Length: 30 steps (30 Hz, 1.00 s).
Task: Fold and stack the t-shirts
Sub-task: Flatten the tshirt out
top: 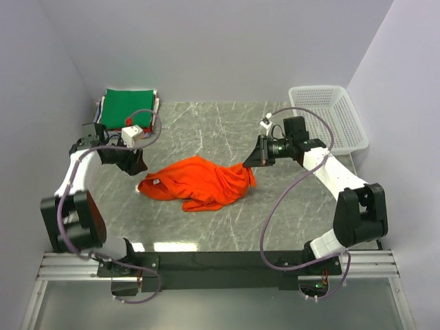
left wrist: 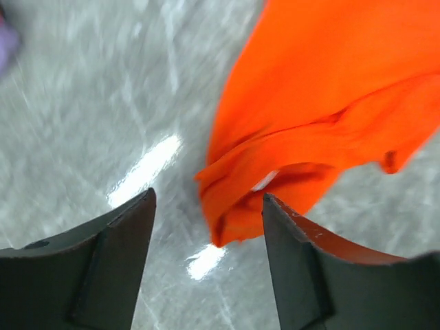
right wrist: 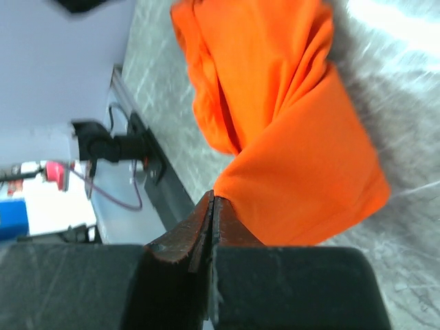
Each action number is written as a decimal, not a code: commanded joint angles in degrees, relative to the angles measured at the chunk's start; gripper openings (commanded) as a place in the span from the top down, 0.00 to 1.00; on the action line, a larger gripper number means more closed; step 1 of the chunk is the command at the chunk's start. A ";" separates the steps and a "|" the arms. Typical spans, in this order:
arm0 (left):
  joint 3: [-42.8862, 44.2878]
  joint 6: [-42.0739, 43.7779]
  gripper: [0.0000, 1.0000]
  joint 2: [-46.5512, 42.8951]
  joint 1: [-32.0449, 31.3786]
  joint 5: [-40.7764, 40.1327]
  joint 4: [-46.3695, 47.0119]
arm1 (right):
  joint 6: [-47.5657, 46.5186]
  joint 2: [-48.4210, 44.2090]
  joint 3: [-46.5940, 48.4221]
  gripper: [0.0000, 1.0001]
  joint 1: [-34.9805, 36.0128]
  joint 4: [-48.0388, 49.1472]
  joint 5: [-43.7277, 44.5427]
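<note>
The robot's left gripper will next grab the orange t-shirt (top: 183, 163) (left wrist: 238, 79) by its near edge, on the side toward the robot's bases.
A bright orange t-shirt (top: 203, 182) lies crumpled in the middle of the marble table. My right gripper (top: 249, 162) is at its right edge, and in the right wrist view the gripper (right wrist: 213, 198) is shut, pinching a corner of the orange cloth (right wrist: 289, 137) at its tips. My left gripper (top: 139, 168) hovers at the shirt's left end. In the left wrist view it (left wrist: 208, 194) stands open, with the shirt's bunched end (left wrist: 330, 89) just ahead of the fingers and not held. A folded green t-shirt (top: 128, 104) tops a small stack at the back left.
A white plastic lattice basket (top: 328, 117) stands at the back right corner. Walls close in the table on three sides. The arms' mounting rail (top: 220, 261) runs along the near edge.
</note>
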 commanded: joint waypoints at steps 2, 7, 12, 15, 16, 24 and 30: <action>-5.65 2.11 0.30 -12.95 -5.24 8.50 0.92 | 5.45 -5.68 3.72 1.00 -1.01 9.00 4.84; -16.74 -0.35 0.31 -23.78 -23.57 -2.37 10.23 | 8.88 -6.56 6.27 1.00 -3.91 10.85 9.43; -22.73 -3.16 0.33 -23.54 -36.53 -10.74 14.98 | 9.06 -6.39 6.80 1.00 -4.45 9.63 12.86; -22.91 -5.18 0.31 -21.25 -41.62 -15.05 19.90 | 9.14 -5.69 7.06 1.00 -4.53 8.75 13.83; -22.56 -5.01 0.31 -20.81 -42.60 -15.23 20.34 | 9.23 -5.60 7.24 1.00 -4.62 8.57 14.09; -17.47 -0.53 0.31 -14.93 -53.68 -21.91 20.61 | 9.23 -3.58 8.12 1.00 -5.06 7.43 16.38; -11.92 4.39 0.32 -7.90 -53.68 -22.53 23.77 | 8.79 -3.58 8.21 1.00 -5.41 6.64 16.99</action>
